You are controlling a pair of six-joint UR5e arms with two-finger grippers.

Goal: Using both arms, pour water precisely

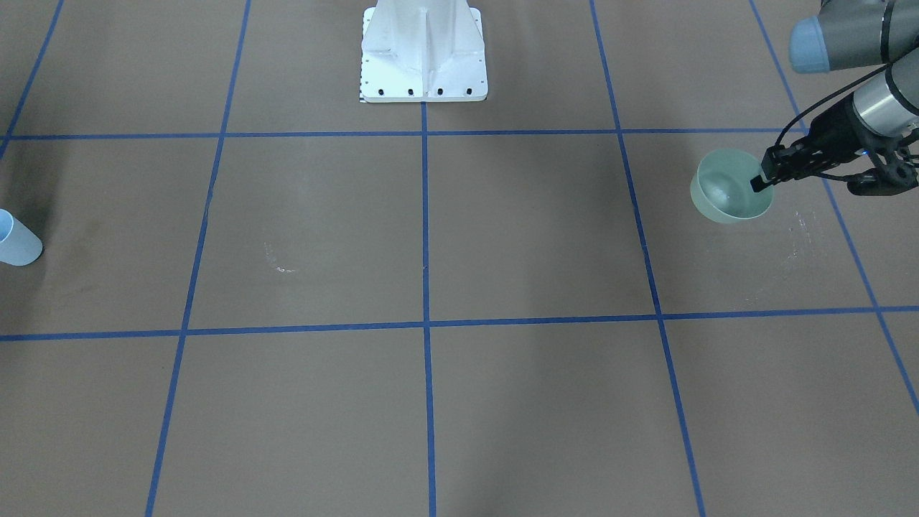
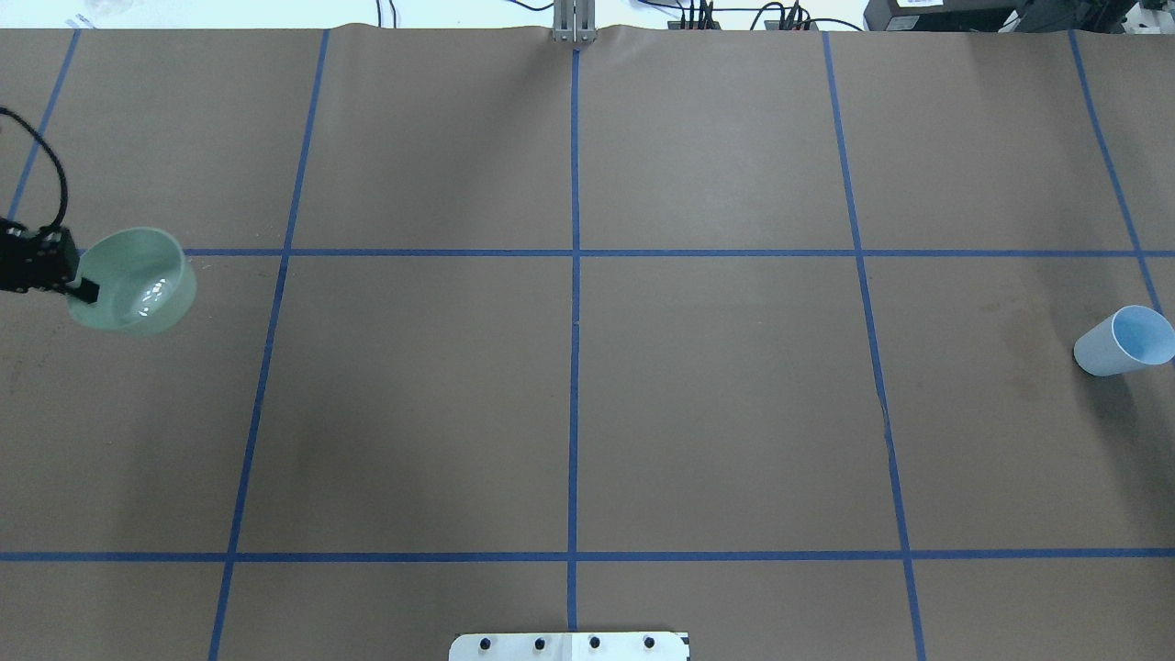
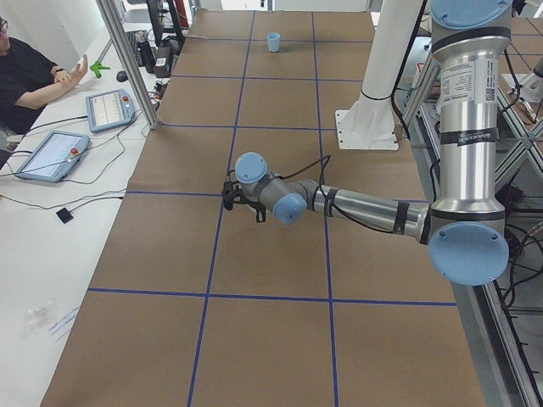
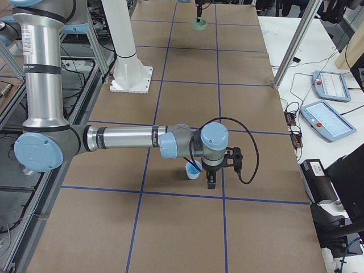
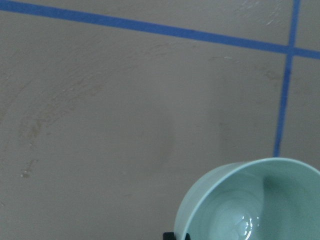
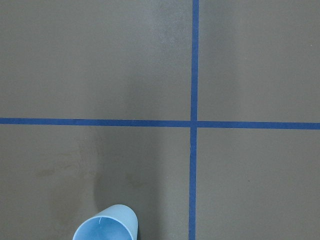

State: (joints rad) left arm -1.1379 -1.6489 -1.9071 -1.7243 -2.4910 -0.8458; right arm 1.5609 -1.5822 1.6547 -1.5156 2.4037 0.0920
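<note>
Next, my left gripper releases the pale green bowl on the pedestal's blue line (image 1: 424,272), just short of the far crossing.
My left gripper (image 1: 759,181) is shut on the rim of a pale green bowl (image 1: 725,190) at the table's left end. They also show in the overhead view, gripper (image 2: 84,290) and bowl (image 2: 138,275). The bowl (image 5: 250,205) has a glint in its bottom. A light blue cup (image 2: 1124,341) is at the table's right end, at the frame edge in the front view (image 1: 16,243) and low in the right wrist view (image 6: 106,225). My right gripper (image 4: 211,179) is high above the table, well clear of the cup (image 4: 192,172); I cannot tell whether it is open or shut.
The white bolted pedestal (image 1: 423,50) stands at the robot's side of the table. Blue tape lines (image 2: 575,367) divide the brown table cover into squares. Teach pendants (image 4: 330,119) and an operator (image 3: 34,76) are along the far side.
</note>
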